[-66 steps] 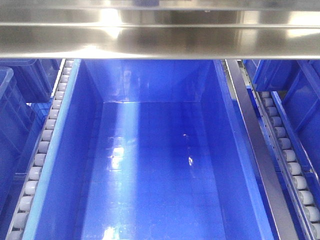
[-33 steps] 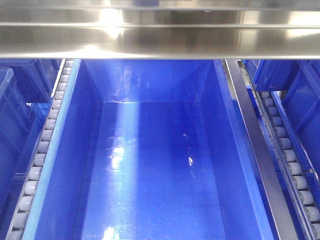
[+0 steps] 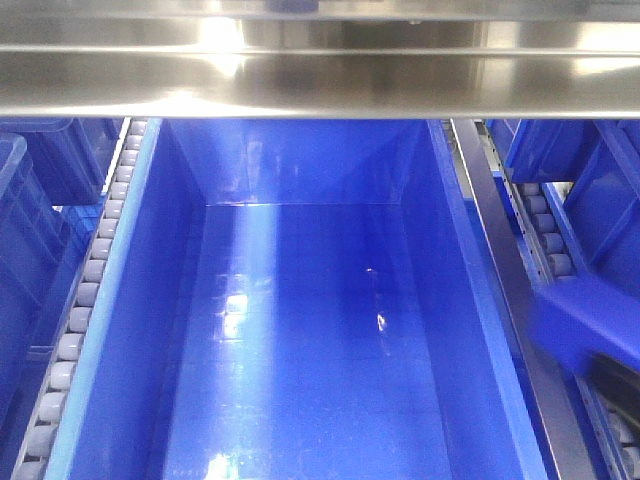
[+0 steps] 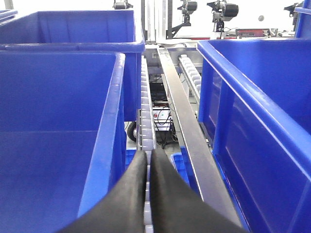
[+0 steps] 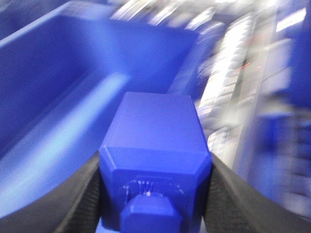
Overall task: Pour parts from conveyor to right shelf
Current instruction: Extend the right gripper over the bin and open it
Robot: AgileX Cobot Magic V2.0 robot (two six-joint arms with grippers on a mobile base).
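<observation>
My right gripper will release the blue block on the large bin's bottom (image 3: 331,302), in the spot between the bright streak and the small glint. The block hangs over a blue bin's rim.
My right gripper (image 5: 155,194) is shut on the part, a bright blue block (image 5: 155,141) with a stud facing the camera. Its black fingers (image 5: 80,196) press both sides. The block hangs over the rim of a deep blue bin (image 5: 68,97) of the right shelf; this view is motion-blurred. In the front view a blurred blue shape (image 3: 590,320) with a dark piece under it shows at the lower right, beside the large bin (image 3: 300,320). My left gripper (image 4: 149,158) is shut and empty above a roller rail (image 4: 146,111). The conveyor is out of view.
A steel crossbeam (image 3: 320,85) of the shelf spans the top of the front view. White roller rails (image 3: 85,290) and a steel divider (image 4: 184,126) run between bins. More blue bins stand at the left (image 4: 58,121) and right (image 4: 262,107).
A blurred blue shape with a dark part has come into the front view from the lower right, over the right roller rail. The big bin and shelf have not moved.
</observation>
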